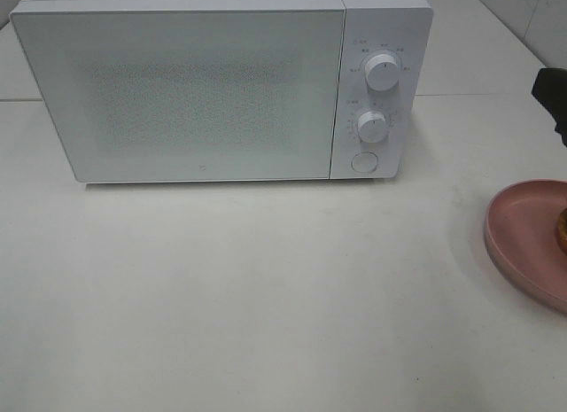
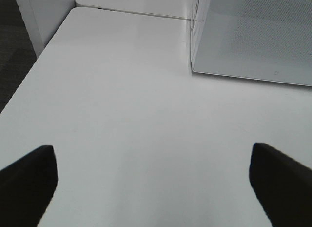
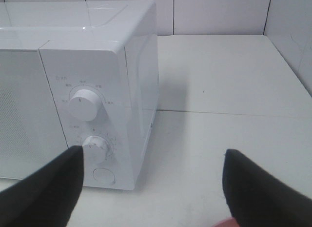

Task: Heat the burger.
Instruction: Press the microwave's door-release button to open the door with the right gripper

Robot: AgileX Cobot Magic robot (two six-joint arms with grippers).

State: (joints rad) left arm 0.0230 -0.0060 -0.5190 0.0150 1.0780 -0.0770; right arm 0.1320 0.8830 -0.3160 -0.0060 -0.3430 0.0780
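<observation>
The round button (image 1: 364, 162) (image 3: 104, 176) is below the two knobs on the white microwave. My right gripper should go there next with its fingers shut and press it.
The white microwave (image 1: 204, 93) stands at the back of the table with its door shut. At the far right edge of the exterior view, a golden-brown sliver of the burger (image 1: 562, 230) shows on a pink plate (image 1: 518, 239); the frame cuts off the rest. My right gripper (image 3: 153, 154) is open and empty, facing the microwave's control panel (image 3: 87, 124). Only a dark part of it (image 1: 553, 97) shows above the plate. My left gripper (image 2: 152, 154) is open wide over bare table near the microwave's left front corner (image 2: 192, 68), holding nothing.
The panel carries two knobs (image 1: 382, 71) (image 1: 371, 126) and a round button (image 1: 362, 162). White table (image 1: 266, 297) stretches in front of the microwave. The table's left edge (image 2: 29, 75) drops to a dark floor. A tiled wall (image 3: 219, 12) rises behind.
</observation>
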